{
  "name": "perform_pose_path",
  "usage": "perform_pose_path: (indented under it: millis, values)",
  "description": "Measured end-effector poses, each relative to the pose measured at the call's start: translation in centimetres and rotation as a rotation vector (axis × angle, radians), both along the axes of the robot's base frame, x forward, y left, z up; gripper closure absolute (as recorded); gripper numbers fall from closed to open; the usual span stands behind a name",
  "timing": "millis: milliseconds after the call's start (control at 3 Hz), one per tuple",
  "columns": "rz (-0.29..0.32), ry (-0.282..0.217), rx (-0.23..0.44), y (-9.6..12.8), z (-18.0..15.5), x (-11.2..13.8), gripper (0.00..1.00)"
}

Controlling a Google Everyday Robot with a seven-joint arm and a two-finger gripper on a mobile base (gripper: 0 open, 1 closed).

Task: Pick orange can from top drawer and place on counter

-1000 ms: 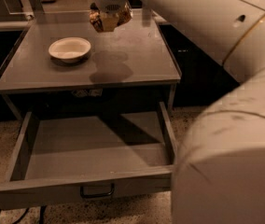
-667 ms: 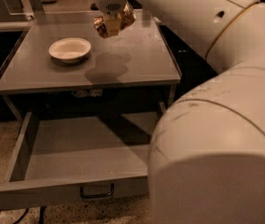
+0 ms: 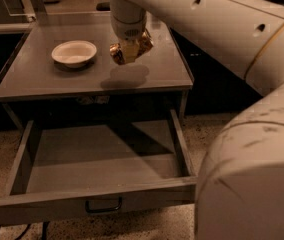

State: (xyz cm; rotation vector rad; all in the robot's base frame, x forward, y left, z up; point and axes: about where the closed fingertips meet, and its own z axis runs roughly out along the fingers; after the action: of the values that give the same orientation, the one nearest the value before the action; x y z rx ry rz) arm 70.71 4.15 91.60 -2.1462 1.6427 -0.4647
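Next, the gripper releases the orange can on the grey counter (image 3: 134, 76) near the counter's front edge, above the open top drawer.
My gripper (image 3: 130, 48) is shut on a small orange-brown metallic can, and holds it a short way above the middle of the grey counter (image 3: 42, 79). A shadow lies on the counter just below the can. The top drawer (image 3: 102, 159) is pulled out wide below the counter, and nothing shows inside it. Its dark bail handle (image 3: 103, 205) sits at the centre of the front panel.
A cream round bowl (image 3: 74, 52) stands on the counter's left part, apart from the can. My large white arm (image 3: 242, 84) fills the right side of the view and hides the floor there. Speckled floor surrounds the drawer.
The gripper with the can has come down and a little toward the front of the counter. The drawer and bowl have not moved.
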Motion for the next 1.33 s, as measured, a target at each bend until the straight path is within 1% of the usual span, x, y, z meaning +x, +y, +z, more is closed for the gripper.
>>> perform_pose_path:
  millis: [333,667,1000,1333]
  values:
    - [0.004,0.019,0.076,-0.5,-4.9,-0.2,1.00]
    - [0.008,0.020,0.141,-0.6,-7.9,0.4,1.00]
    - [0.008,0.021,0.141,-0.6,-7.7,0.4,1.00]
    - [0.008,0.021,0.141,-0.6,-7.7,0.4,0.81]
